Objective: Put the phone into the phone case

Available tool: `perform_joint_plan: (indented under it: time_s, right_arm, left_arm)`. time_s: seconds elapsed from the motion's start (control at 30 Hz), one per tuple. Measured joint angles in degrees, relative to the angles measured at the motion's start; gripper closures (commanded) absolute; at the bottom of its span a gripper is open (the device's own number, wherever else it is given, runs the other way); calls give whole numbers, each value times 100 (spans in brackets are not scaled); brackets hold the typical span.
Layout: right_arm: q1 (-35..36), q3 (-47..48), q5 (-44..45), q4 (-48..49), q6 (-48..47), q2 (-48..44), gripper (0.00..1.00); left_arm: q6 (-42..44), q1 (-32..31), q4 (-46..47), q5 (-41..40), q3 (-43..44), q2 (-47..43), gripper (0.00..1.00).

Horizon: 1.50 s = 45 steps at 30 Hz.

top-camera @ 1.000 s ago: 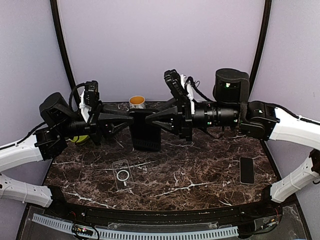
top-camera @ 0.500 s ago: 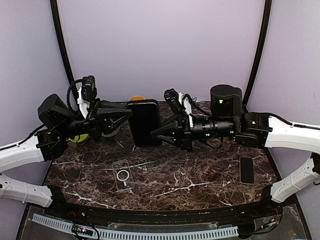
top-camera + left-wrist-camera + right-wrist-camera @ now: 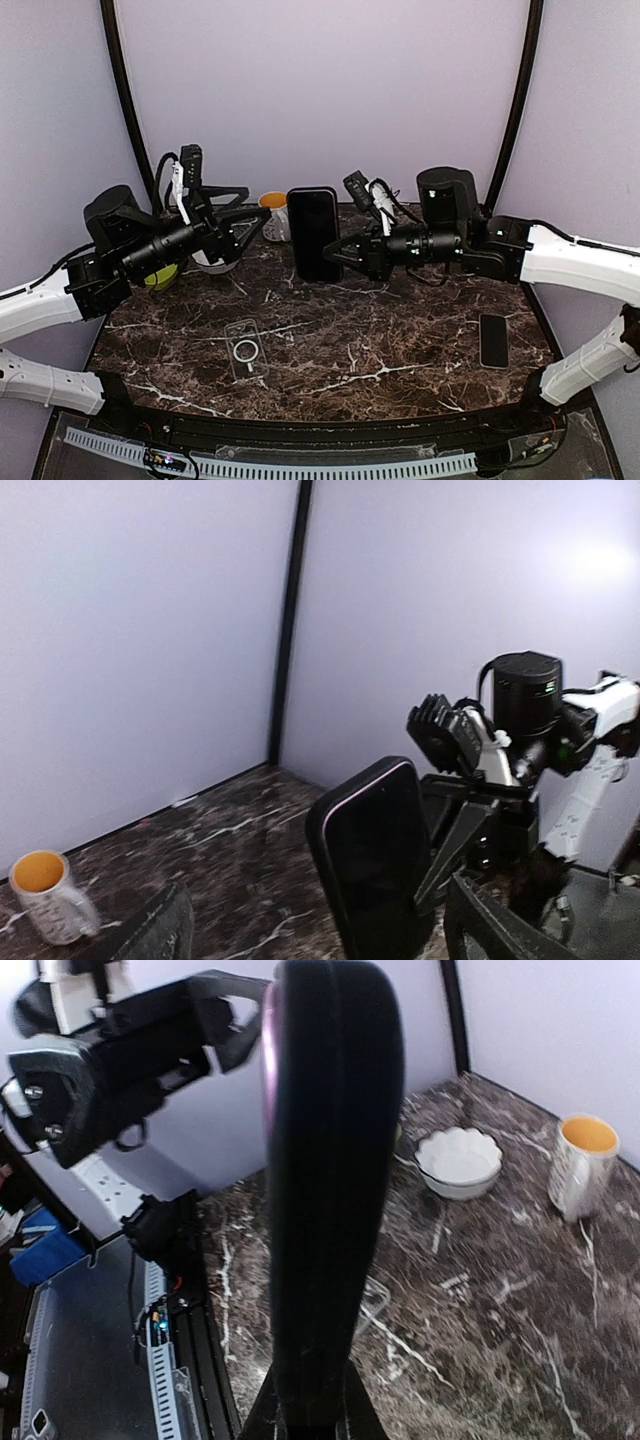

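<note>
My right gripper will let go of the black phone on the table (image 3: pixel 373 305) between the phone case and the other phone.
A black phone (image 3: pixel 313 232) stands upright in the air over the back of the table, with my right gripper (image 3: pixel 338 256) shut on its lower right edge. The right wrist view shows it edge-on (image 3: pixel 325 1180), rising from between that gripper's fingers (image 3: pixel 308 1405). My left gripper (image 3: pixel 255 215) stands open just left of the phone and apart from it. In its wrist view the phone (image 3: pixel 375 855) sits ahead between the spread fingers (image 3: pixel 150 930). The clear phone case (image 3: pixel 243 349) with its white ring lies flat near the front left, partly seen behind the phone (image 3: pixel 372 1305).
A second black phone (image 3: pixel 493 340) lies flat at the front right. A yellow-lined mug (image 3: pixel 274 208) stands at the back, with a white bowl (image 3: pixel 458 1160) and a green object (image 3: pixel 155 278) at the back left. Walls close in behind.
My left gripper has let go of the phone, opened wide and moved toward the back of the table. The right gripper has kept the phone, which now stands more upright and a little further right.
</note>
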Motion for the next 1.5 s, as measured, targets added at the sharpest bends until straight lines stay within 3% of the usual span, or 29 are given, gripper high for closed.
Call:
perform_joint_plan:
  time_s: [0.1,0.27,0.5,1.13,1.5]
  right_arm:
    - [-400,2,68,-391,446,313,100]
    - [-1016,-199,15,-859,1178,802,100]
    - [-1703,-514,-302,-1143,1768,1504,100]
    - [-2494,-986,-1408,-730,2295,2393,100]
    - [-2675,-848,-1781,-737,2210,2691,89]
  left_arm:
    - [275,111,-713,-918,168,74,8]
    - [647,474,-1445,-1416,184,177,5]
    - [1019,1064,-2138,-1493,424,800,3]
    - [1213,1185,-2435,-1338,330,1154,3]
    - [1274,1185,-2435,-1329,289,1141,3]
